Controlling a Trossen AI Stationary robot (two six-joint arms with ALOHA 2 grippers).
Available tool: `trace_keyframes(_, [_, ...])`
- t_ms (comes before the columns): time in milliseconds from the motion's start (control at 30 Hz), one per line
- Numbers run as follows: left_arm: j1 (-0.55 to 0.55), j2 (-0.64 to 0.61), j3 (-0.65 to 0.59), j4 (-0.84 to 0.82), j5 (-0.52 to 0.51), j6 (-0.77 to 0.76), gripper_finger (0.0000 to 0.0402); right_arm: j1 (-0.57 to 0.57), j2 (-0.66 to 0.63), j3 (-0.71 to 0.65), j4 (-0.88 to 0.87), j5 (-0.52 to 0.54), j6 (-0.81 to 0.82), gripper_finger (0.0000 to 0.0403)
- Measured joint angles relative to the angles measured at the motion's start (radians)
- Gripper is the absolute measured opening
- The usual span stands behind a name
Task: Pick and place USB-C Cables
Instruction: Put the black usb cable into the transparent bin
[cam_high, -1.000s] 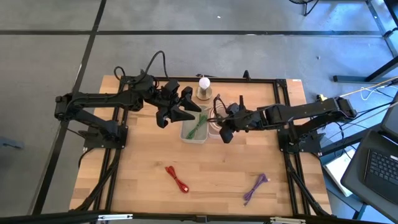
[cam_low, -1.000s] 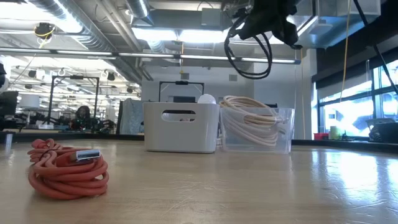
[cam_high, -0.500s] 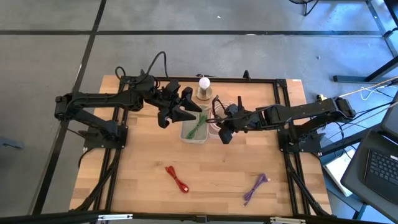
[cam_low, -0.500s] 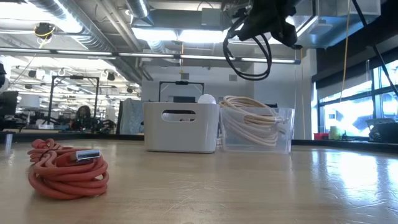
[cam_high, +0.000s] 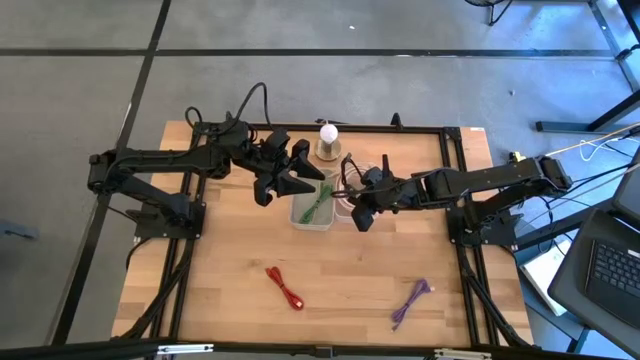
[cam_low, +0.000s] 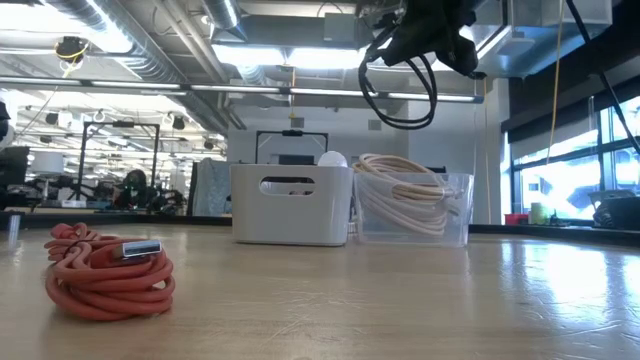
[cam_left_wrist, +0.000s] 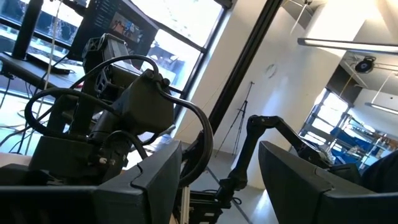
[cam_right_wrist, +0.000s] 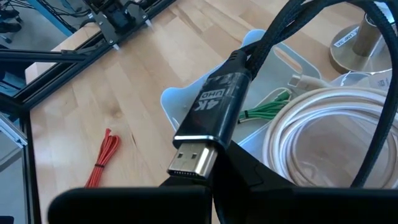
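Observation:
The robot's right gripper should release the black cable loop on top of the cream-white coils in the clear bin (cam_high: 352, 184) (cam_right_wrist: 323, 130).
My right gripper (cam_high: 358, 208) hovers over the clear bin (cam_low: 455, 215), shut on a black cable loop (cam_low: 400, 92) whose plug (cam_right_wrist: 208, 121) reads "4K UHD". Cream-white coils (cam_right_wrist: 323, 134) fill that bin. A green cable (cam_right_wrist: 268, 102) lies in the white bin (cam_high: 312, 212) beside it. My left gripper (cam_high: 295, 185) is open and raised over the white bin's far left, holding nothing. On the table near the front lie a red bundle (cam_high: 285, 287) and a purple bundle (cam_high: 410, 303). My right gripper holds the black cable loop close behind its plug (cam_right_wrist: 231, 81), and the plug juts out over the dark fingers (cam_right_wrist: 245, 171). The plug hides the place of contact. The fingers slant down from the table's right. The loop (cam_low: 398, 100) hangs below the gripper, clear of both bins.
A white ball on a round metal base (cam_high: 328, 140) stands just behind the bins. A black frame (cam_high: 455, 160) borders the table's far edge and both sides. Bare wood lies between the bins and the front bundles.

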Motion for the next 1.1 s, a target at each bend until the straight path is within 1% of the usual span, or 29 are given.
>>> trace_keyframes(167, [0.000, 0.000, 0.000, 0.000, 0.000, 0.000, 0.0207, 0.000, 0.000, 0.000, -0.003, 0.003, 0.013, 0.0011])
trace_keyframes(400, [0.000, 0.000, 0.000, 0.001, -0.001, 0.000, 0.0207, -0.030, 0.031, 0.000, -0.096, -0.009, 0.132, 0.0011])
trace_keyframes(633, [0.000, 0.000, 0.000, -0.001, -0.001, 0.025, 0.0207, -0.051, 0.122, 0.000, -0.061, -0.053, 0.129, 0.0011])
trace_keyframes(900, [0.000, 0.000, 0.000, -0.012, -0.002, 0.026, 0.0207, -0.071, 0.238, 0.000, -0.063, -0.043, 0.125, 0.0011])
trace_keyframes(1100, [0.000, 0.000, 0.000, -0.014, -0.002, 0.026, 0.0207, -0.074, 0.315, 0.000, -0.063, -0.020, 0.085, 0.0010])
